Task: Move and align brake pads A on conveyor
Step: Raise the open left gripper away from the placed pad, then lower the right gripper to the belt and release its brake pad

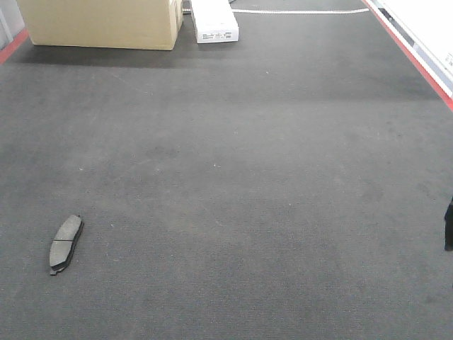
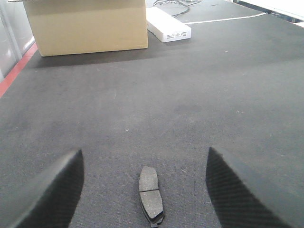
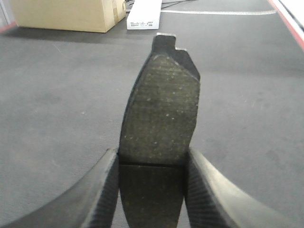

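Next, my right gripper releases its brake pad on the bare conveyor straight (image 1: pixel 343 233) across from the other brake pad.
One brake pad A (image 1: pixel 66 244) lies flat on the dark conveyor (image 1: pixel 233 177) at the near left, its grey grooved face up. In the left wrist view this pad (image 2: pixel 151 192) sits on the belt between and below the wide-apart fingers of my open left gripper (image 2: pixel 145 153), which does not touch it. My right gripper (image 3: pixel 152 154) is shut on a second brake pad (image 3: pixel 161 104), gripped across its middle groove and held above the belt, pointing away. A dark sliver (image 1: pixel 449 225) at the right edge of the front view is that arm or its pad.
A cardboard box (image 1: pixel 102 23) and a white carton (image 1: pixel 214 21) stand at the far end of the belt. A white strip (image 1: pixel 297 11) lies behind them. Red edging (image 1: pixel 414 53) runs along the right side, and another red edge (image 1: pixel 13 46) along the left.
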Controlling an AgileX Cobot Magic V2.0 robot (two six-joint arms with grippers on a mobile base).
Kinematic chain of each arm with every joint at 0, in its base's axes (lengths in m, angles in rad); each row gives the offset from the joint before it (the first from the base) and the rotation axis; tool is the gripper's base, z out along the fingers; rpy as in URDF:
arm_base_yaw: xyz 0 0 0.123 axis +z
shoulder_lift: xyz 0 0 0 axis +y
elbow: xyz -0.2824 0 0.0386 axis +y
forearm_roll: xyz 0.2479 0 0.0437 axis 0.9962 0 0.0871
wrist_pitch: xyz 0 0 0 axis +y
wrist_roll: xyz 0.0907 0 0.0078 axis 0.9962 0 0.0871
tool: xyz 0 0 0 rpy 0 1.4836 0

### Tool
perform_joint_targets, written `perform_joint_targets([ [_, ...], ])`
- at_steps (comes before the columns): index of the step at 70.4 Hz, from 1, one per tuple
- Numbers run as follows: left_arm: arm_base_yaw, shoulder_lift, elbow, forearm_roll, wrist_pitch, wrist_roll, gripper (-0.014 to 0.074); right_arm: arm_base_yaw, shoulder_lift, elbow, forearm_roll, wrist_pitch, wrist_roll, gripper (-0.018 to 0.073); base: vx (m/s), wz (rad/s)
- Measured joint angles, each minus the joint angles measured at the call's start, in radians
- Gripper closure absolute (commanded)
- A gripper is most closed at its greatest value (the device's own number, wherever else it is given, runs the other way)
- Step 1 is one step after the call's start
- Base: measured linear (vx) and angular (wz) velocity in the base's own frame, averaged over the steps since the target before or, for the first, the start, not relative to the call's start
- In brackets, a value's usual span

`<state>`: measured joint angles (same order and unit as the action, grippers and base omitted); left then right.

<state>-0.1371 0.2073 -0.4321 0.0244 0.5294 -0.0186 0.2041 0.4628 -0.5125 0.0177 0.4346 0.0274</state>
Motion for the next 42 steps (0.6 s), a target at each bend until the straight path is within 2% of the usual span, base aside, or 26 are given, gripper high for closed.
perform_joint_targets([
  [25,0.000,0.000,0.000,0.000,0.001,0.000,0.0073,0.000,0.370,-0.292,-0.004,0.312,0.025,0.0547,0.00,0.00],
  [42,0.000,0.000,0.000,0.000,0.001,0.000,0.0073,0.000,0.684,-0.414,-0.028,0.365,0.026,0.0543,0.00,0.00],
])
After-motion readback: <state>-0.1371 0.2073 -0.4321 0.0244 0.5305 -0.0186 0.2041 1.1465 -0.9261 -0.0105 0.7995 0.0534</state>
